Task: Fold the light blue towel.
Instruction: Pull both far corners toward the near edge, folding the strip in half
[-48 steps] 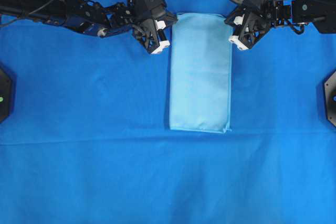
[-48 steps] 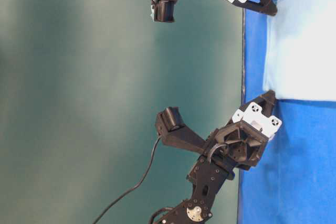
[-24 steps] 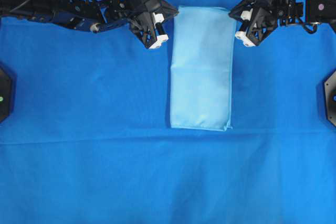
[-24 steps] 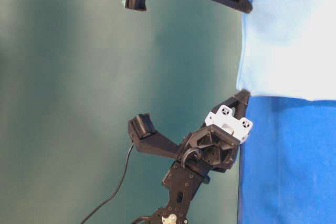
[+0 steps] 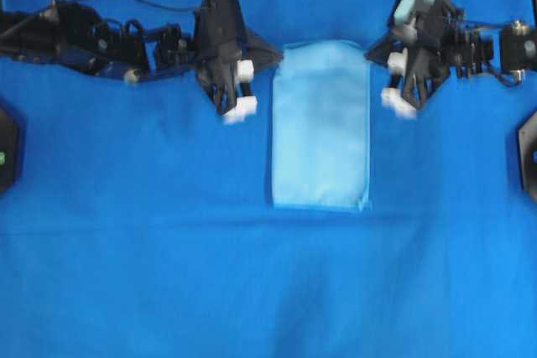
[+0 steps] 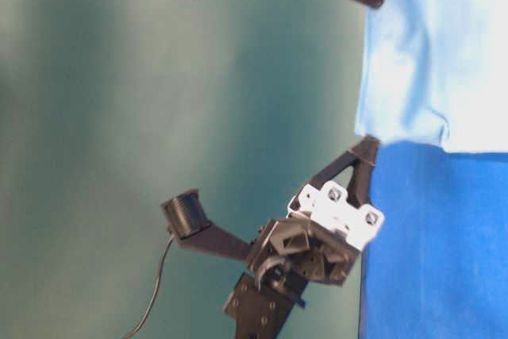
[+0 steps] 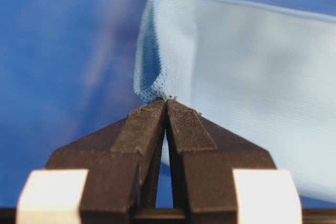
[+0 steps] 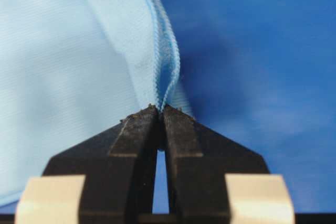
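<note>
My left gripper should release the light blue towel's far corner, now raised off the cloth, over the towel's near corner (image 5: pixel 275 201) on that gripper's side.
The light blue towel (image 5: pixel 320 132) lies as a long folded rectangle on the royal-blue table cloth, with its far end raised off the cloth. My left gripper (image 5: pixel 279 53) is shut on the towel's far left corner. The left wrist view shows the hemmed corner (image 7: pixel 152 85) pinched at the tips of that gripper (image 7: pixel 166 101). My right gripper (image 5: pixel 367 53) is shut on the far right corner, and in the right wrist view the hem (image 8: pixel 168 66) rises out of its closed tips (image 8: pixel 159 107). The table-level view shows the towel's (image 6: pixel 429 61) lifted edge stretched between both grippers.
The royal-blue table cloth (image 5: pixel 252 291) covers the whole table. Black mounts sit at its left edge (image 5: pixel 7 157) and right edge (image 5: pixel 529 161). A dark green backdrop (image 6: pixel 119 117) stands behind the arms.
Both grippers, still shut on the far corners, have risen and tipped over, carrying the towel's far edge off the cloth and a little toward the near side.
</note>
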`<state>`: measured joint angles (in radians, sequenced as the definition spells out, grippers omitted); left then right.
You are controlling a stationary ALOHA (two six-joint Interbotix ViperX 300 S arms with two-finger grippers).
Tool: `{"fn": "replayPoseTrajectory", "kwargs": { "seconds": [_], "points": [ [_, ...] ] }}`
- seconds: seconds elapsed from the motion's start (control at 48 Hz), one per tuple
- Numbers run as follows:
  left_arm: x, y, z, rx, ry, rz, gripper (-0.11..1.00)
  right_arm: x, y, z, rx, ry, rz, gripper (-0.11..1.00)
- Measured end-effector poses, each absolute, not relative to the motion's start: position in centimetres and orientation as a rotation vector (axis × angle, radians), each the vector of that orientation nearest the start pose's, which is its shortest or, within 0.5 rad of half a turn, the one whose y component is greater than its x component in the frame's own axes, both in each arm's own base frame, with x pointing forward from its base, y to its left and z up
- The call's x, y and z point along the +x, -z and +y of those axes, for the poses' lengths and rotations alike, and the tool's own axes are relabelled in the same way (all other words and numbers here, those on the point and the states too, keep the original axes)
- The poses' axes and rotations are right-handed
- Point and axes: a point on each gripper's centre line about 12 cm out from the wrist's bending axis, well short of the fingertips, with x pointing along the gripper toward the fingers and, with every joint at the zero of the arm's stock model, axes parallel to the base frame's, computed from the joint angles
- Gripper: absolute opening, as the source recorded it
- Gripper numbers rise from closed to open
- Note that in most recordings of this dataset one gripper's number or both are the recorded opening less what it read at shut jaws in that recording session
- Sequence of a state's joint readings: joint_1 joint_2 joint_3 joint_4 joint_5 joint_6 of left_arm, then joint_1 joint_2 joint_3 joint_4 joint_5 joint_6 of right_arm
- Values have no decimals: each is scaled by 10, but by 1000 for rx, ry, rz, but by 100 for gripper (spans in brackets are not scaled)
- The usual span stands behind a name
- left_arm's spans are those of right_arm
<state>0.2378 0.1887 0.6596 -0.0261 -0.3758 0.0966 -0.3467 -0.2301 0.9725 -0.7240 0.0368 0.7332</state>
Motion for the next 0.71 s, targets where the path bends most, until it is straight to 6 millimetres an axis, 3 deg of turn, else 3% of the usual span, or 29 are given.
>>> {"fn": "replayPoseTrajectory", "kwargs": {
  "seconds": [0.313, 0.709],
  "points": [
    [401, -133, 25, 51, -51, 496, 0, 276, -144, -39, 195, 264, 846, 3],
    [397, -124, -38, 79, 102, 557, 0, 282, -134, 12, 266, 153, 899, 3]
  ]
}}
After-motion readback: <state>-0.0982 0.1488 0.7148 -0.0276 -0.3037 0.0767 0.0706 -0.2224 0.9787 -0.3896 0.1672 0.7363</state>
